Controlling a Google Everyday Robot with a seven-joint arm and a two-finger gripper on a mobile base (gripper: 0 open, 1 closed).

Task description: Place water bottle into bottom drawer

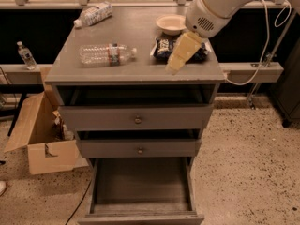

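Observation:
The robot's gripper needs to close on the red-and-blue label band (114,53) of the water bottle that lies near the front of the grey cabinet top.
The water bottle (107,54), clear ribbed plastic with a red-and-blue label band and a white cap, lies on its side on the left half of the grey cabinet top (136,69). The bottom drawer (140,186) is pulled out below, its flat dark-grey inside showing with nothing in it. My gripper (180,54), cream-coloured, hangs from the white arm above the right-middle of the cabinet top, well to the right of the bottle and apart from it. It holds nothing that I can see.
A bottle with a white-and-blue label (93,14) lies at the back left of the top. A white bowl (171,24) and a dark snack bag (164,48) sit at the back right. A cardboard box (40,135) stands left of the cabinet. A small bottle (25,55) stands on the left ledge.

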